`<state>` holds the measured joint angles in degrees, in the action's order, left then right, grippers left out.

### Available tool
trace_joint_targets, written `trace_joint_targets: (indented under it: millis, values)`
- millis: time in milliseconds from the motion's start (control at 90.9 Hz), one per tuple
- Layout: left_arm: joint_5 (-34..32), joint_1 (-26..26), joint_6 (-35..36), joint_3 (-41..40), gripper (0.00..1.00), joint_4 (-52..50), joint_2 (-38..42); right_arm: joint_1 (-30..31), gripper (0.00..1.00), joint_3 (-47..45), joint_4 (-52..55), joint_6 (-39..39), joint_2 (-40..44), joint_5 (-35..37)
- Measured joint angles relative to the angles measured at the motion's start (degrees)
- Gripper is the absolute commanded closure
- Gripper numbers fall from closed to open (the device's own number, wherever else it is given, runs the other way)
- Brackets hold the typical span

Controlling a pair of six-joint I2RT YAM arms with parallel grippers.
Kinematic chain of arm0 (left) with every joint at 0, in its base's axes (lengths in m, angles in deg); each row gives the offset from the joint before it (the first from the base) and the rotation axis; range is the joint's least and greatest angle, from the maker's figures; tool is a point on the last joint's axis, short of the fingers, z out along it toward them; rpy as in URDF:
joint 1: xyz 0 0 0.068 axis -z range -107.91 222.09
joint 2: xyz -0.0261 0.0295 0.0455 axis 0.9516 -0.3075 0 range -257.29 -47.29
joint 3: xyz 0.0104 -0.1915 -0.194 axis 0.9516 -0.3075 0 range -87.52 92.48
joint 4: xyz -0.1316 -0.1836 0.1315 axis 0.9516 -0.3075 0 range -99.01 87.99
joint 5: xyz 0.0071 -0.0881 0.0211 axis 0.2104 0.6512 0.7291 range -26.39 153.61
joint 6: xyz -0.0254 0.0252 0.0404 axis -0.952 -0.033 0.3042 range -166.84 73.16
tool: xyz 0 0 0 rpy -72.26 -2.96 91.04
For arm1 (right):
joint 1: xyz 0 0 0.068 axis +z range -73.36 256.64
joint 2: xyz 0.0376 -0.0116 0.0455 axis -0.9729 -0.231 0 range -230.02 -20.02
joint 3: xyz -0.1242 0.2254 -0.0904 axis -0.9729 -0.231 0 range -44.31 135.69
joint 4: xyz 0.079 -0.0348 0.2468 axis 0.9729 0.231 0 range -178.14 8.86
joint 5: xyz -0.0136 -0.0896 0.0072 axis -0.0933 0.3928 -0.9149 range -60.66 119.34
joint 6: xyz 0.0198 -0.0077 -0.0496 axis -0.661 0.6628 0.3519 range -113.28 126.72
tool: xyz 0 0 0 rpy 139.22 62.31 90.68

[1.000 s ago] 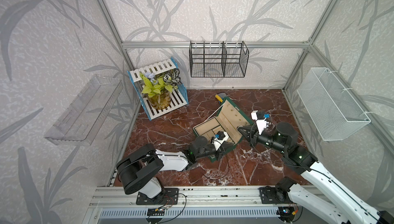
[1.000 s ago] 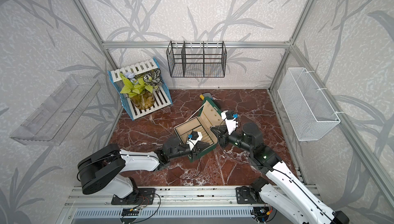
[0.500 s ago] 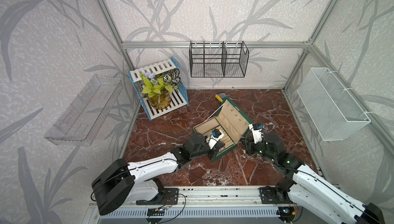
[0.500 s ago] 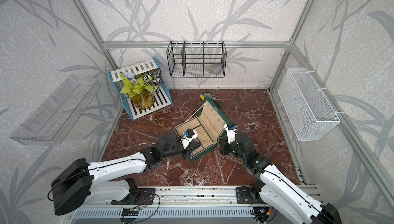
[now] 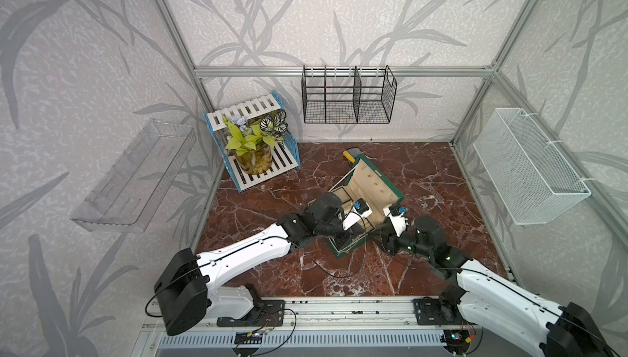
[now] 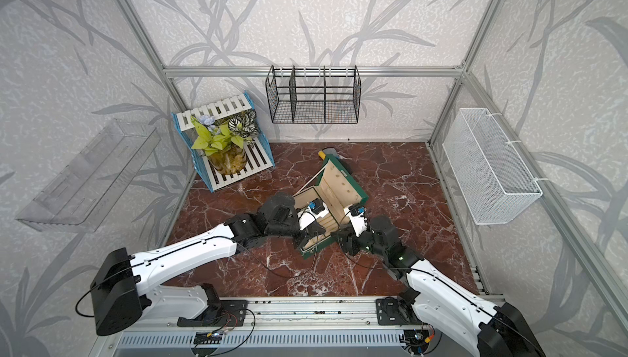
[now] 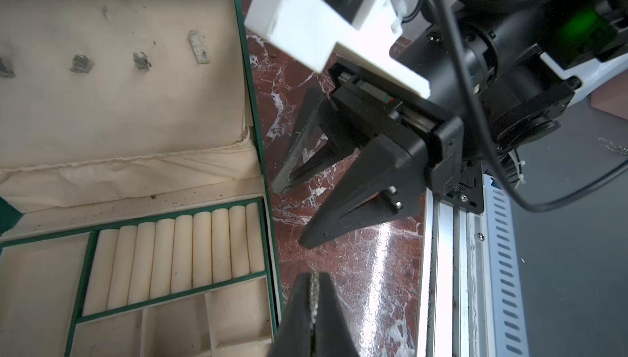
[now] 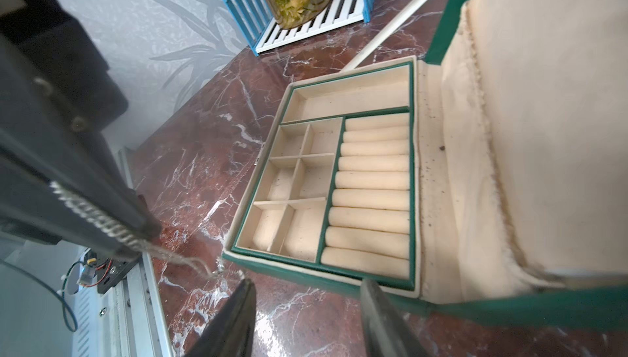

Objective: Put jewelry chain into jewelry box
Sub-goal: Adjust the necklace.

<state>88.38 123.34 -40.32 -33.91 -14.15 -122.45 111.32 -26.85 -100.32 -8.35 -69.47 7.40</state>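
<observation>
I should next move my right gripper to the jewelry chain's loose end point(image 5: 367, 231) point(image 8: 204, 268), which hangs from the fingers of my left gripper, and close it there.
The dark green jewelry box point(image 5: 397, 199) point(image 6: 362, 199) stands open on the marble floor, showing cream lining, ring rolls and small compartments point(image 8: 319, 272) point(image 7: 253, 134). My left gripper point(image 7: 313, 279) point(image 6: 314, 234) is shut on the jewelry chain point(image 7: 314, 292), just outside the box's front corner. In the right wrist view the chain point(image 8: 98, 217) lies pinched between the left fingers point(image 8: 112, 199), and its loose end trails toward my right gripper point(image 8: 307, 285). The right gripper point(image 7: 295, 212) point(image 6: 343, 241) is open and holds nothing, facing the left one beside the box.
A potted plant in a blue-and-white rack point(image 5: 255, 155) stands back left. A black wire basket point(image 5: 348, 100) hangs on the back wall, a white mesh basket point(image 5: 530, 168) on the right wall, a clear shelf point(image 5: 132, 175) on the left. The metal rail point(image 5: 339, 304) borders the front.
My right gripper has gone from shut to open and has dropped lower, toward the box's front corner. The left arm has stretched out, still shut on the chain.
</observation>
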Motion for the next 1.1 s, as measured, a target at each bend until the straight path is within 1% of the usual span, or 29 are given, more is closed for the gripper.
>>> trace_joint_targets:
  millis: [121, 308, 561, 638, 704, 759, 847, 990, 1045, 1100]
  values:
    - [-0.02, 0.00, 1.27, 2.43, 1.00, -4.28, -0.55, 1.53, 0.45, 0.00, -0.70, 3.10, 0.76, -1.64]
    - [2.32, -0.04, 1.49, 4.22, 1.00, -6.38, -0.57, 4.90, 0.44, -1.22, -5.77, 6.21, 0.74, -2.56]
    - [8.09, -0.04, 1.46, 6.01, 1.00, -7.19, -0.63, 7.41, 0.46, -2.34, -15.06, 8.59, -0.44, 1.70]
    - [9.14, -0.04, 1.46, 6.62, 1.00, -7.19, -0.63, 7.56, 0.48, -2.43, -17.11, 9.31, -0.33, 3.02]
    - [9.75, -0.15, 1.46, 7.06, 1.00, -7.17, -0.63, 7.65, 0.54, -2.64, -17.92, 9.79, 0.17, 3.80]
    - [10.12, -0.17, 1.44, 7.17, 1.00, -7.13, -0.63, 7.65, 0.63, -2.78, -18.18, 10.45, 0.98, 4.26]
    - [10.82, -0.17, 1.33, 7.17, 1.00, -7.06, -0.72, 7.65, 0.73, -2.86, -18.45, 10.58, 2.58, 4.63]
    - [11.91, -0.24, 0.79, 7.17, 1.00, -6.19, -0.76, 7.67, 0.94, -2.95, -18.40, 10.67, 5.53, 4.96]
    - [12.09, -0.37, 0.50, 7.10, 1.00, -5.64, -0.76, 7.67, 1.00, -2.95, -18.03, 10.43, 6.56, 4.98]
    - [12.28, -0.48, 0.11, 6.73, 1.00, -4.55, -0.76, 7.67, 1.00, -2.95, -17.22, 10.47, 7.50, 5.05]
